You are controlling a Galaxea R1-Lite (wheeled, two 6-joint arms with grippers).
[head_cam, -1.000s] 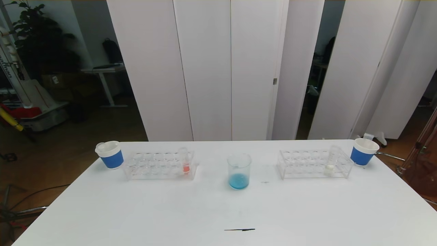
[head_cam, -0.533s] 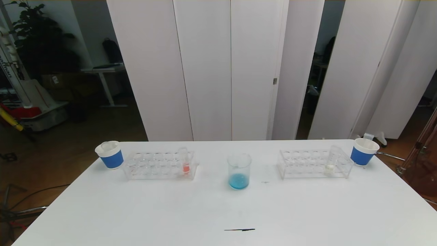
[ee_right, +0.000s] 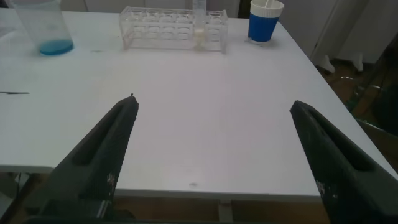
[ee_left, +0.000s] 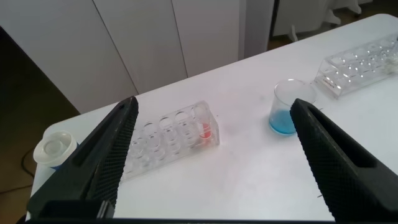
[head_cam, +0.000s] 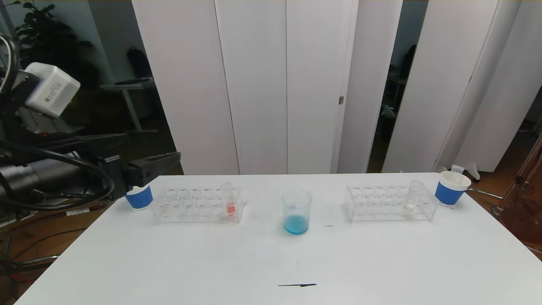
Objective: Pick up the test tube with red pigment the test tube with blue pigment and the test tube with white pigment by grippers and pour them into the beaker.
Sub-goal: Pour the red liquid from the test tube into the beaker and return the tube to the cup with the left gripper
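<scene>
Next, my left gripper closes on the upper part (head_cam: 227, 190) (ee_left: 202, 114) of the test tube with red pigment, just under its rim and above the rack.
The test tube with red pigment (head_cam: 229, 200) (ee_left: 204, 129) stands at the inner end of the left clear rack (head_cam: 197, 206). In the right rack (head_cam: 387, 204), the test tube with white pigment (head_cam: 410, 202) (ee_right: 199, 30) is upright near the outer end. The beaker (head_cam: 296, 212) (ee_left: 286, 113) is between the racks, with blue liquid at its bottom. No test tube with blue pigment shows. My left gripper (head_cam: 153, 147) (ee_left: 212, 107) hangs open and empty above the table's far left corner, pointing toward the left rack. The right gripper (ee_right: 214, 104) is open and empty over the table's near right edge.
A white cup with a blue band (head_cam: 139, 197) stands left of the left rack, partly behind my left gripper. Its twin (head_cam: 451, 188) stands right of the right rack. A thin dark mark (head_cam: 297, 284) lies near the front edge. White screens stand behind the table.
My left arm has come into the head view from the left and now hangs over the left cup. Tubes, racks and beaker have not moved.
</scene>
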